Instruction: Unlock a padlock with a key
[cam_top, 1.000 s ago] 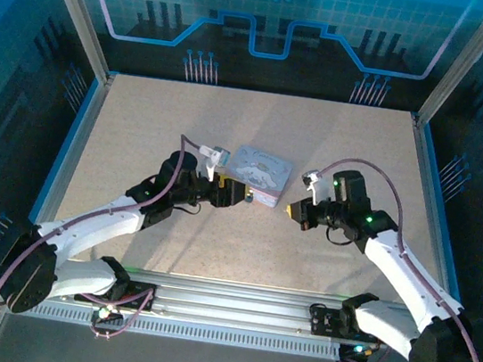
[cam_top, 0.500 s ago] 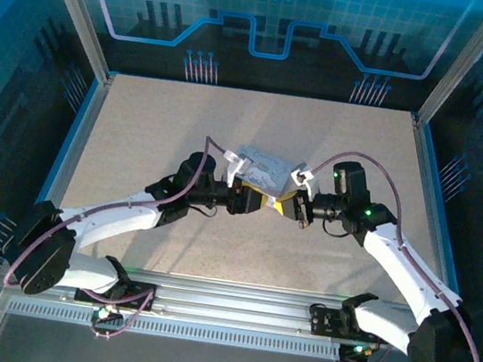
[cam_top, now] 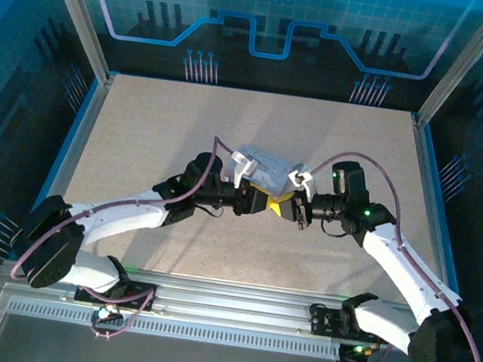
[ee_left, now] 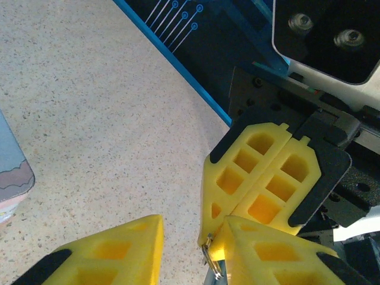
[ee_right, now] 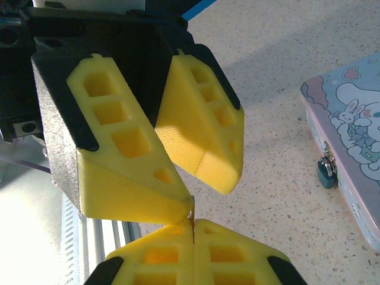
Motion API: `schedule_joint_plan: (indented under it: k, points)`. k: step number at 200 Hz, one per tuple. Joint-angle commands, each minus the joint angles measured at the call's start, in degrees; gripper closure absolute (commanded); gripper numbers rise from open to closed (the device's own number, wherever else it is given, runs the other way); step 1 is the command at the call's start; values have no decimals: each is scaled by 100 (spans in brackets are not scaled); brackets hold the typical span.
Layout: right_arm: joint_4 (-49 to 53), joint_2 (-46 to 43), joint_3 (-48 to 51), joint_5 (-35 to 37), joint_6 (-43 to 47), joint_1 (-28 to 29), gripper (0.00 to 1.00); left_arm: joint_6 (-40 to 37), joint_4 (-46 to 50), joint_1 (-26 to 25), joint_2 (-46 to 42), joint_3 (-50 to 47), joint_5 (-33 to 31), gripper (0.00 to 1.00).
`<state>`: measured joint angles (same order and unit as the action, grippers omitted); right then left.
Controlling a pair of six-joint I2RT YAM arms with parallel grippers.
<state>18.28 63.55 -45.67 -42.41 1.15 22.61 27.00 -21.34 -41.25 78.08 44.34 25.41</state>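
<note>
The key's end sticks out of my right gripper by only a short sliver, so next my left gripper pinches that end (ee_left: 211, 260) while my right gripper takes a new hold further back.
The key (ee_right: 191, 209) is a thin metal sliver pinched edge-on in my right gripper (ee_right: 193, 230), which is shut on it. Its small ring (ee_left: 211, 256) pokes out below the right gripper's closed fingers (ee_left: 261, 178). My left gripper (ee_left: 191, 237) is open, tip to tip with the right one; its right finger touches the key. Both grippers, left (cam_top: 263, 203) and right (cam_top: 287, 207), meet just in front of the tin. The small bluish padlock (ee_right: 326, 172) hangs on the tin's front latch, right of both grippers in the right wrist view.
The pale lilac cartoon-printed tin (cam_top: 262, 166) lies flat mid-table, right behind the meeting grippers; its corner (ee_left: 12, 172) and its lid (ee_right: 350, 136) show in the wrist views. Speckled table (cam_top: 140, 131) spreads all round, with blue-edged walls at the sides.
Both arms have swung inward: the grippers, apart a second ago on either side of the tin's front, now meet tip to tip in front of it.
</note>
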Motion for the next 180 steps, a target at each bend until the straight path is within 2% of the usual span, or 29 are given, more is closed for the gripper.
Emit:
schedule_joint_plan:
  k: [1,19,76,82,97,119,148,180]
  points:
    - [-150,59,-127,-199,61,125,99,-7,-173,-58,49,190,133,70]
    - [-151,68,-130,-217,74,137,99,-11,-185,-57,49,189,127,75]
    - [-414,-5,-66,-283,-184,125,98,-53,-117,-52,-1,195,97,97]
    - [-422,-9,-73,-278,-216,113,96,-62,-107,-56,-12,192,92,100]
    - [-413,-39,-50,-316,-276,32,91,-100,-67,-50,-69,180,36,100]
    - [-526,-205,114,-488,-485,-254,79,-213,24,-62,-224,149,-138,100]
    - [-1395,-571,559,-971,-1237,-745,63,-314,8,-52,-397,103,-292,100]
    - [-2029,-671,826,-1174,-1776,-776,52,-363,16,-58,-434,129,-300,100]
